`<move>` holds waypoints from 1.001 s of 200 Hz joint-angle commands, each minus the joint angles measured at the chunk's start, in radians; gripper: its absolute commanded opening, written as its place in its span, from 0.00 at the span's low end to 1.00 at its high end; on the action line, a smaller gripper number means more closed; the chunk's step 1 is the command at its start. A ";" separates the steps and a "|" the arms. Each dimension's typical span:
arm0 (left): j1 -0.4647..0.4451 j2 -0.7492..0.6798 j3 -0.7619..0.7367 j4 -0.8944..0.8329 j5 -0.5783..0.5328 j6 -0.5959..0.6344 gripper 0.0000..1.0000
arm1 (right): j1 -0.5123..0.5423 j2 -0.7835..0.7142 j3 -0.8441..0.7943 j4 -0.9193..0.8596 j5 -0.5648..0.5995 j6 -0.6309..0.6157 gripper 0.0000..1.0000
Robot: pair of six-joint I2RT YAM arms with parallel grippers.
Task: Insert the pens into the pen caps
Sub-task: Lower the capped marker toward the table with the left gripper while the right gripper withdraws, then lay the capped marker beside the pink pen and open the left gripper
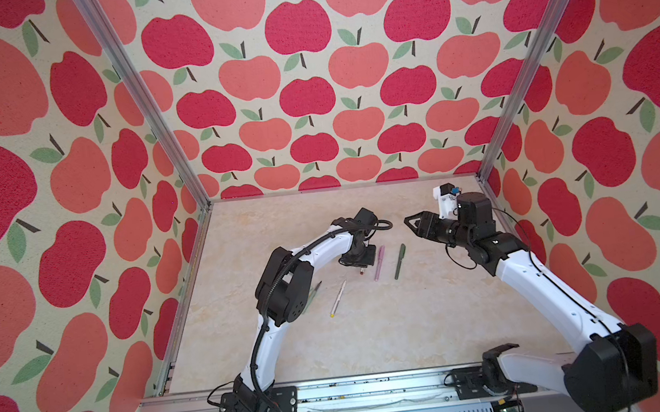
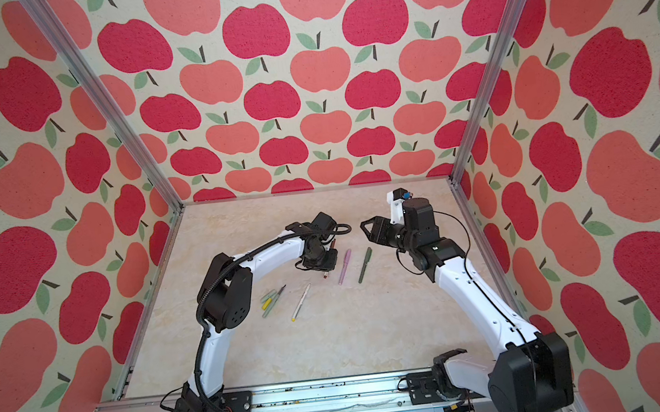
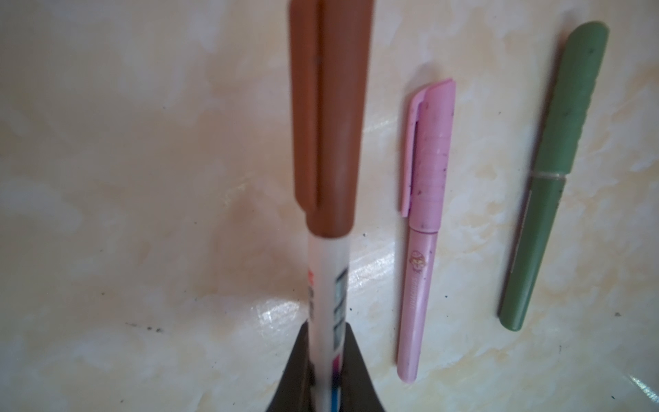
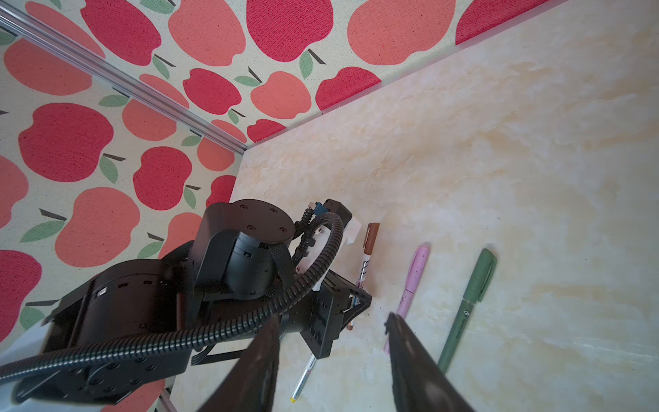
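I should use my left gripper to set the white printed pen down on the bare table (image 1: 363,267) (image 3: 312,268) next to the pink pen, opposite the dark green pen.
My left gripper (image 3: 326,333) is shut on a white printed pen (image 3: 326,281) that wears the brown cap (image 3: 328,114); in both top views it hovers low over the table (image 1: 361,260) (image 2: 327,262). Just right of it lie a pink pen (image 1: 379,263) (image 3: 424,228) with its pink cap on and a dark green pen (image 1: 400,261) (image 3: 549,178) with its dark green cap on. A second white pen (image 1: 338,298) (image 2: 301,302) lies uncapped nearer the front. My right gripper (image 1: 407,222) (image 4: 331,317) hangs open and empty, above and behind the dark green pen.
By the left arm's elbow lie a pale green pen (image 2: 275,302), a yellow cap (image 2: 267,304) and a light green cap (image 2: 268,295), half hidden in a top view. The apple-patterned walls and metal posts (image 1: 192,188) close in the marbled table (image 1: 375,336).
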 commanded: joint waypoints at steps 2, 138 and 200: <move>-0.008 0.023 0.021 -0.079 -0.039 0.005 0.00 | -0.010 -0.024 -0.010 0.005 -0.012 0.001 0.51; -0.015 0.024 -0.018 -0.089 -0.046 -0.001 0.08 | -0.011 0.015 0.018 0.011 -0.038 0.013 0.51; -0.017 0.032 -0.013 -0.090 -0.045 0.004 0.17 | -0.011 0.022 0.033 0.008 -0.045 0.014 0.52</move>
